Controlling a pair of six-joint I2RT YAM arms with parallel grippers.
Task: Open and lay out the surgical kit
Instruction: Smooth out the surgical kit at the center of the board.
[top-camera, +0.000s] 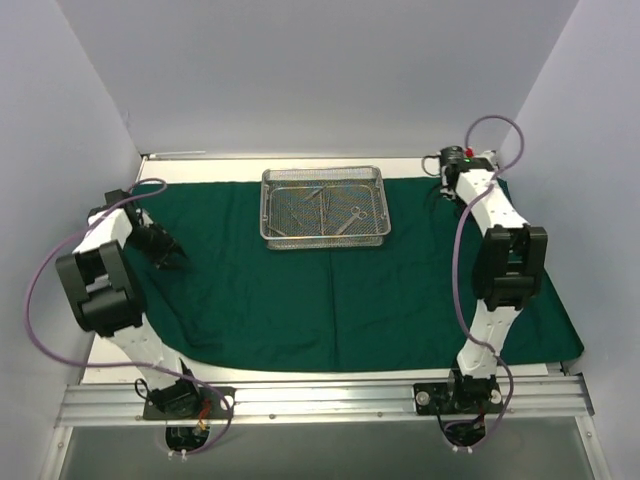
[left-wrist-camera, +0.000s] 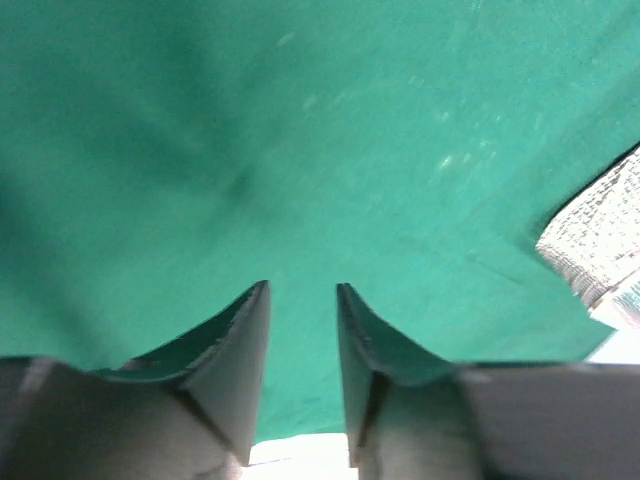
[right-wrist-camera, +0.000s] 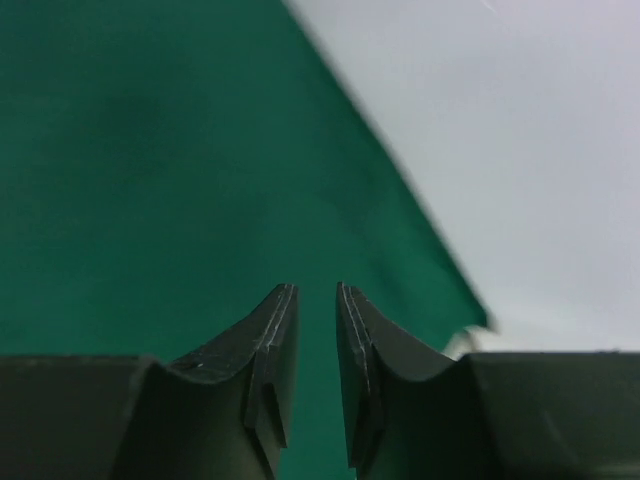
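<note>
The robot's left gripper will take the slanting edge (top-camera: 152, 314) and spread it flat, as the drape's near corner beside the left arm lies folded in.
The dark green drape (top-camera: 300, 300) lies spread flat over the table. The silver wire-mesh tray (top-camera: 322, 207) stands uncovered on its far middle, with thin steel instruments (top-camera: 345, 220) inside. My left gripper (top-camera: 168, 252) hovers low over the drape's left part. In the left wrist view it (left-wrist-camera: 302, 288) is open by a narrow gap and empty, with cloth below and some white fabric (left-wrist-camera: 600, 235) at the right edge. My right gripper (top-camera: 443, 183) is at the drape's far right corner. In the right wrist view it (right-wrist-camera: 316, 288) is narrowly open and empty above the cloth (right-wrist-camera: 150, 180).
White walls enclose the table on the left, back and right. The drape's edge (right-wrist-camera: 400, 190) runs diagonally beside bare white table. A metal rail (top-camera: 320, 395) with the arm bases runs along the near edge. Purple cables loop from both arms.
</note>
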